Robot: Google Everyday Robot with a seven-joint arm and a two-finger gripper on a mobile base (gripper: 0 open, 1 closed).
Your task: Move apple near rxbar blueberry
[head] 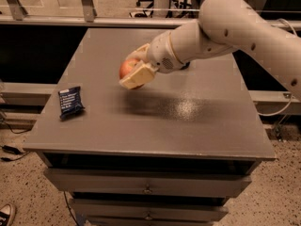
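My gripper needs to let go of the apple on the grey table top (pixel 94 84), in a spot just behind the inner corner of the rxbar blueberry.
The red-orange apple (pixel 127 68) is held in my gripper (pixel 134 69), whose cream fingers (pixel 139 76) are shut on it, a little above the grey table top (pixel 188 112) left of centre. The rxbar blueberry (pixel 70 102), a small flat navy wrapper with white print, lies near the table's left edge, well to the lower left of the apple. My white arm (pixel 225 27) reaches in from the upper right.
The arm covers the back right of the table, where the soda can is hidden. Drawers (pixel 148 187) sit below the table front. A railing (pixel 84 4) runs behind. A shoe (pixel 5 214) is on the floor at lower left.
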